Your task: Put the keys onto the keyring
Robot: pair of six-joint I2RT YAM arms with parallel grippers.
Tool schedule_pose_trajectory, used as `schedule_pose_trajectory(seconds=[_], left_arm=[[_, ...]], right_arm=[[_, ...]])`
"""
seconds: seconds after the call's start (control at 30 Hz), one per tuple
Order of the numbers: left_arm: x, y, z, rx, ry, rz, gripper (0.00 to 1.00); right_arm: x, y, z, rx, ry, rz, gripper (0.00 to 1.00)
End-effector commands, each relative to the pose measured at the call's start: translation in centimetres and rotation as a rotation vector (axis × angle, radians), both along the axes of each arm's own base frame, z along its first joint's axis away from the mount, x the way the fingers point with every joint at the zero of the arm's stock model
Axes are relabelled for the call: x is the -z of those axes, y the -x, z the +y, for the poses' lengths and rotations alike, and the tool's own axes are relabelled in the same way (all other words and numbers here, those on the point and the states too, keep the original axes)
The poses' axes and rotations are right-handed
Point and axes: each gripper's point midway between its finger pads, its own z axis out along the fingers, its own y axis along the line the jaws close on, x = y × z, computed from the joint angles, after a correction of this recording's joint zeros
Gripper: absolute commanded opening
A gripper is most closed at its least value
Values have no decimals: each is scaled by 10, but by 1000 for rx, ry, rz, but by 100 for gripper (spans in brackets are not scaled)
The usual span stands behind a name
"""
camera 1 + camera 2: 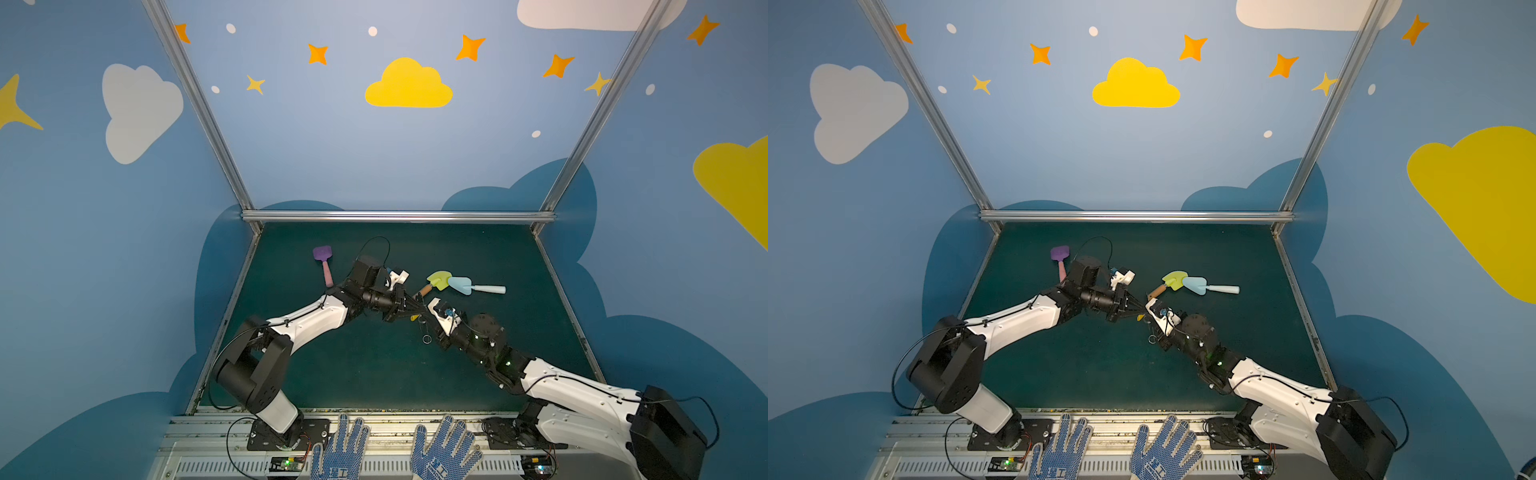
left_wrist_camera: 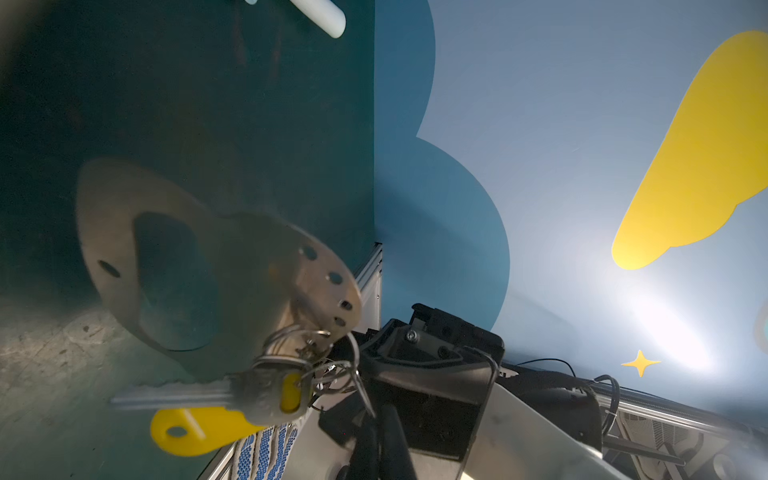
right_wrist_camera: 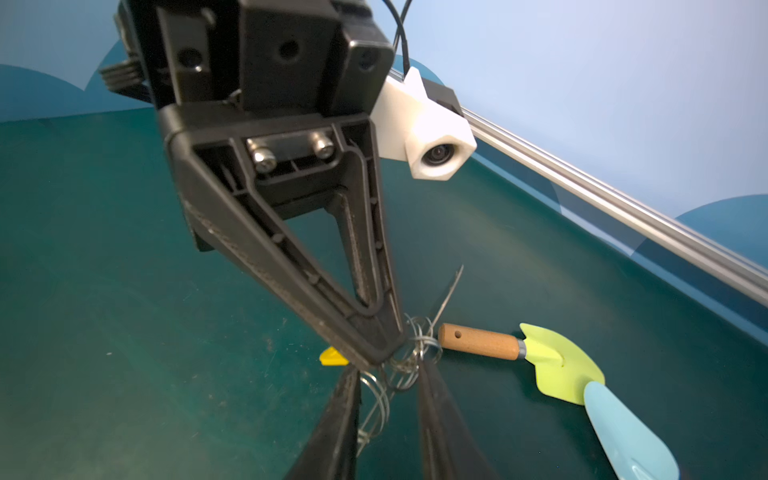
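The left gripper pinches the ring cluster while the keyring's plate (image 2: 252, 268) hangs loose, so the robot's right gripper will take hold of a ring before the left gripper takes the plate's end.
The keyring (image 2: 232, 266) is a grey oval plate with an oblong cut-out and edge holes, held above the green mat; the right wrist view shows it edge-on (image 3: 451, 286). A tangle of small metal rings (image 3: 415, 353) clusters at its holed edge. The keys (image 2: 257, 395), a silver key and a yellow tag (image 1: 414, 318), hang from those rings. My left gripper (image 3: 386, 353) (image 2: 384, 409) is shut, its tips pinching at the ring cluster. My right gripper (image 3: 388, 374) meets it tip to tip, its fingers apart with wire rings in the gap. One loose ring (image 1: 426, 339) dangles below.
Behind the grippers lie a yellow-green shovel with an orange handle (image 1: 438, 280) and a light blue shovel (image 1: 469, 286). A purple spatula with a pink handle (image 1: 323, 259) lies at the back left. Two blue-dotted gloves (image 1: 345, 449) rest on the front rail.
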Motion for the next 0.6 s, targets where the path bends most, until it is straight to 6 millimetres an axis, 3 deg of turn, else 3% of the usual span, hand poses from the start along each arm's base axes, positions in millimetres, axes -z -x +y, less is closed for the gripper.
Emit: schedule_pose_trajectory(seconds=[0.0,0.33,0.43,0.47,0.57], left_arm=[[-6,0,-3,24,25,-20,4],[-5,-2,-1,12,15,-23,4],[-1,-6,2,-2,5,-16,4],[-1,-7,3,-7,2,-15,6],[0,-12,10,-40,-11,-25,24]], right_arm=[[-26,-11,3,46,-23,-79,26],[-18,-13,1,74,39,-44,1],[-16,-11,-2,86,60,5,0],[-15,-10,-3,86,67,24,0],[-8,-7,-8,110,93,134,0]])
